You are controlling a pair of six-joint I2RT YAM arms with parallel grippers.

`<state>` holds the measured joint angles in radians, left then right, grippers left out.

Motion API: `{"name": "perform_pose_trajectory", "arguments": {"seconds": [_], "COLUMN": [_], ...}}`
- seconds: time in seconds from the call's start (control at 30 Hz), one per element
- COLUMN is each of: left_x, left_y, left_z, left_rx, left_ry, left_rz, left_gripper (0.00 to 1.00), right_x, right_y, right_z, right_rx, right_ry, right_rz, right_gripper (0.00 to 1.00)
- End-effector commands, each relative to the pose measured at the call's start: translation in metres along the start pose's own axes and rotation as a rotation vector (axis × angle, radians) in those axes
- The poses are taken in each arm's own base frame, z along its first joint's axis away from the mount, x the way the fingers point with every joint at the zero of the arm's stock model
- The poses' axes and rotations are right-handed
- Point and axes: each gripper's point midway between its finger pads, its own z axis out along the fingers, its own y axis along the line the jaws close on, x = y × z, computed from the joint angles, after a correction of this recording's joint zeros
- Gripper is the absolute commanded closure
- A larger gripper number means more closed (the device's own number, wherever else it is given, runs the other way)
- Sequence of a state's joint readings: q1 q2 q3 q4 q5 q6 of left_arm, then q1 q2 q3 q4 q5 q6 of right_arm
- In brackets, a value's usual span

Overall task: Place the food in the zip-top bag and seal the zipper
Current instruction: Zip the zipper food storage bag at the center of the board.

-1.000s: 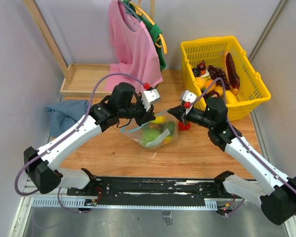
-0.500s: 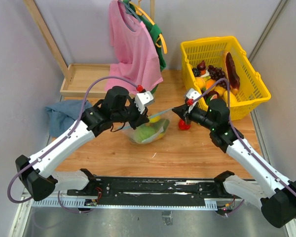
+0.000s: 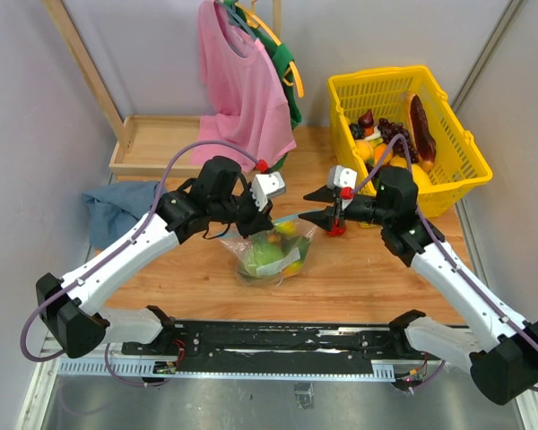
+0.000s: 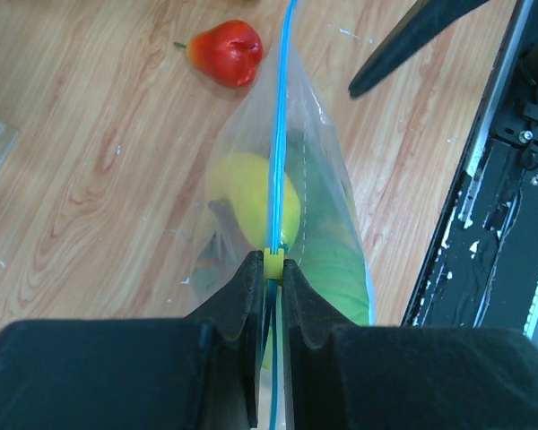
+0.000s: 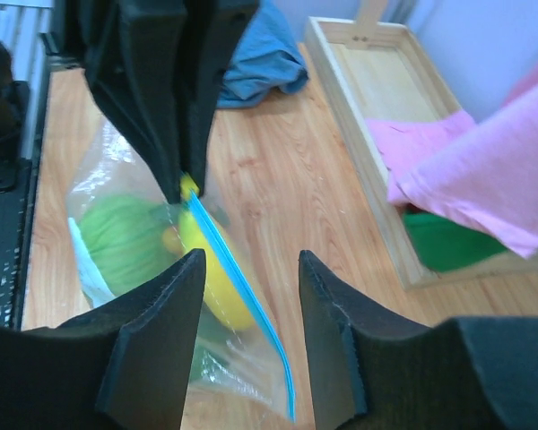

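Note:
I need to use my left gripper to set the zip-top bag down and let go of it on the table [image 3: 248,233], between the blue cloth and red fruit.
The clear zip-top bag [image 3: 273,253] hangs just above the table's middle, with a yellow fruit [image 4: 244,193] and a green fruit [image 4: 334,262] inside. My left gripper [image 3: 262,218] is shut on the yellow slider [image 4: 273,262] of the teal-blue zipper [image 4: 280,134], at the bag's left end. My right gripper [image 3: 307,207] is open, and the zipper's free end [image 5: 251,309] runs between its fingers without touching them. A red fruit [image 3: 334,228] lies on the table beside the right gripper and also shows in the left wrist view [image 4: 226,52].
A yellow mesh basket [image 3: 453,193] with more toy food stands at the back right. A pink shirt [image 3: 242,81] hangs at the back. A wooden tray [image 3: 148,148] and a blue cloth [image 3: 117,206] are on the left.
The zipper was stretched taut between both grippers. My right gripper has let go of its end and opened. The bag has sagged downward, hanging from my left gripper.

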<state>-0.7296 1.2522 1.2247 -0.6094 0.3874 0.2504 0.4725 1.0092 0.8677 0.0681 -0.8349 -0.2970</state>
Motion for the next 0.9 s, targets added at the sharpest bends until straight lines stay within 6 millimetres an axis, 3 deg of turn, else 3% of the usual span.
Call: {"name": "perform_pose_trajectory", "arguments": {"seconds": [0.0, 0.4, 0.53, 0.63, 0.87], "left_x": [-0.030, -0.036, -0.035, -0.031, -0.015], "left_y": [-0.008, -0.012, -0.013, -0.012, -0.007], "left_z": [-0.004, -0.003, -0.004, -0.007, -0.017], "left_rx": [0.055, 0.079, 0.080, 0.064, 0.002], "left_ry": [-0.093, -0.123, -0.122, -0.111, -0.081], "left_rz": [0.062, 0.090, 0.085, 0.080, 0.073], "left_gripper": [1.00, 1.00, 1.00, 1.00, 1.00], "right_x": [-0.012, 0.017, 0.029, 0.031, 0.025], "right_y": [0.022, 0.041, 0.031, 0.023, -0.005], "right_z": [0.012, 0.028, 0.030, 0.028, 0.011], "right_rx": [-0.172, -0.296, -0.231, -0.170, 0.064], "right_ry": [-0.037, 0.024, 0.073, 0.096, 0.110], "right_rz": [-0.021, 0.049, 0.071, 0.068, 0.029], "right_gripper": [0.53, 0.59, 0.78, 0.99, 0.99]}}
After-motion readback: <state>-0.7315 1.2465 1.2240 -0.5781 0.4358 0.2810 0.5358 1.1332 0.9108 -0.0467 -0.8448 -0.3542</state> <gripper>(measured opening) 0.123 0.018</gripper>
